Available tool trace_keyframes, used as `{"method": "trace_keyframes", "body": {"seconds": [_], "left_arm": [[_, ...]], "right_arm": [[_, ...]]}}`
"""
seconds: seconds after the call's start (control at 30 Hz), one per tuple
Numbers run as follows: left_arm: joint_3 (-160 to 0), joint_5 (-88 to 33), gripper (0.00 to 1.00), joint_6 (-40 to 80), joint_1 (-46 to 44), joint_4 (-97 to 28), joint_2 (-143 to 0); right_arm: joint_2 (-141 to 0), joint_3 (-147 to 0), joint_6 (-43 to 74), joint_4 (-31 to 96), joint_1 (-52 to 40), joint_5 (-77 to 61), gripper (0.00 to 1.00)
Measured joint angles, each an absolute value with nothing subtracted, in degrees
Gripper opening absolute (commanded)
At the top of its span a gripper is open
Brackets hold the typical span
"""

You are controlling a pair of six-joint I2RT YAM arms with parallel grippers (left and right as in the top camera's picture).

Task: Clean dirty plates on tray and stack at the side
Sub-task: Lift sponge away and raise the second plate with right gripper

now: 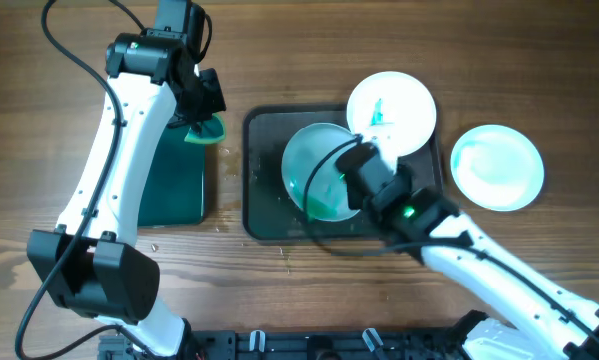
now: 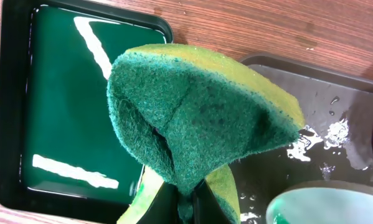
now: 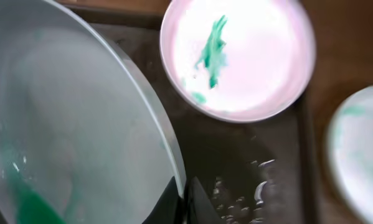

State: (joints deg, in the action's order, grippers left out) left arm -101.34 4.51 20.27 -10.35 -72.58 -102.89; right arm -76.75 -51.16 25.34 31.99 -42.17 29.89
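Note:
Next, the right gripper releases the bluish plate onto the plate lying on the table [image 1: 496, 167] beside the grey tray. The bluish plate is still tilted above the tray.
My right gripper [image 1: 351, 168] is shut on the rim of a bluish plate [image 1: 317, 165] and holds it tilted above the dark grey tray [image 1: 264, 205]. The plate has teal-green liquid pooled at its low edge. In the right wrist view the fingers [image 3: 183, 199] pinch its rim [image 3: 80, 124]. A white plate with a green smear [image 1: 391, 112] rests on the tray's far right corner, also in the right wrist view [image 3: 236, 56]. A third plate [image 1: 497, 166] lies on the table right of the tray. My left gripper [image 2: 185, 208] is shut on a green and yellow sponge [image 2: 192, 118], between the two trays.
A smaller dark green tray [image 1: 174, 180] lies left of the grey tray; it shows in the left wrist view [image 2: 68, 106]. Water drops lie on the grey tray's floor [image 2: 317, 137]. The table is brown wood [image 1: 59, 120].

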Motion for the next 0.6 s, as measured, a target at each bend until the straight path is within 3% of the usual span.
{"method": "trace_keyframes", "body": {"seconds": [0.33, 0.6], "left_arm": [[-101.3, 4.5, 0.04, 20.3, -10.3, -73.0, -102.9], [-101.3, 4.5, 0.04, 20.3, -10.3, -72.9, -102.9]], "right_arm": [[-76.8, -52.0, 10.1, 24.4, -56.2, 63.1, 0.04], [-76.8, -52.3, -2.6, 14.1, -58.4, 72.8, 0.04]]}}
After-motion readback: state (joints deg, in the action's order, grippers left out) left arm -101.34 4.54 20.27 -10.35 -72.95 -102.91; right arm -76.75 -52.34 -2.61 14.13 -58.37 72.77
